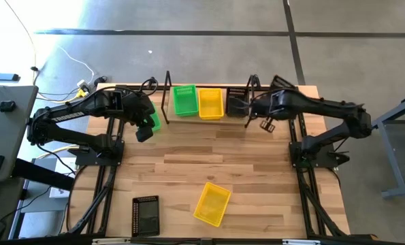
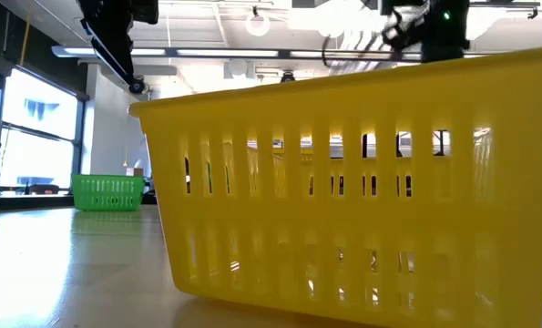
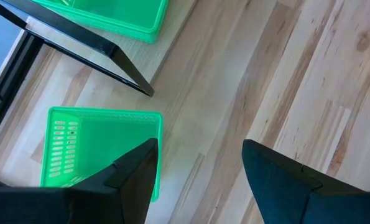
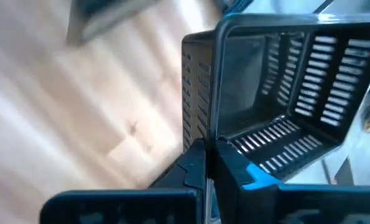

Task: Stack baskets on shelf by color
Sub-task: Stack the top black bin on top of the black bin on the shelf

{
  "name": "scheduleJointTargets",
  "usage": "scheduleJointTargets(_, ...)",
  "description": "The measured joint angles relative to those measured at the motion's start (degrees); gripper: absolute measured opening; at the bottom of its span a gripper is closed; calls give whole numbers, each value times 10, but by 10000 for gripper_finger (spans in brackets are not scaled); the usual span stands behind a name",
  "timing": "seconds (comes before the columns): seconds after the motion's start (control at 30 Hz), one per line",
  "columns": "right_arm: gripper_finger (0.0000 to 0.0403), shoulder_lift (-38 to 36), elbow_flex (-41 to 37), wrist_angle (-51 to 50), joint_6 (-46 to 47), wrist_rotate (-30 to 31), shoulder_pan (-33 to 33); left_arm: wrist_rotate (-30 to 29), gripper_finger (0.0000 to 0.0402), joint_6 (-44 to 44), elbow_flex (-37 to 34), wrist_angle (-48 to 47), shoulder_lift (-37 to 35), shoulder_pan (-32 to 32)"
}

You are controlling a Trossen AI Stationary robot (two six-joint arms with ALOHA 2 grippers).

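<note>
Next, I let go of the black basket with my right gripper inside the black basket on the shelf (image 1: 237, 102), next to the yellow basket.
The shelf (image 1: 167, 95) stands at the table's far edge and carries a green basket (image 1: 210, 103), a yellow basket and a black basket (image 1: 235, 103) side by side. Another green basket (image 3: 101, 146) sits on the table left of the shelf. My left gripper (image 3: 200, 180) hangs open above that basket's right edge. My right gripper (image 4: 208, 155) is shut on the rim of a black basket, raised just right of the shelf. A yellow basket (image 1: 212, 203) and a black basket (image 1: 146, 215) lie near the front edge.
In the low view the near yellow basket (image 2: 362, 191) fills most of the picture, with the green basket (image 2: 107, 191) far behind at left. Bare wooden tabletop (image 1: 209, 156) lies between the shelf and the near baskets. A desk (image 1: 5, 116) stands beyond the table's left edge.
</note>
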Motion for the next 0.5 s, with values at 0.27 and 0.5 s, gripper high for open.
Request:
scheduleJointTargets(0.27, 0, 0, 121, 84, -119, 51, -10, -2, 225, -6, 0, 0, 0, 0)
scheduleJointTargets(0.5, 0, 21, 135, 195, -234, 19, -26, -2, 225, -23, 0, 0, 0, 0)
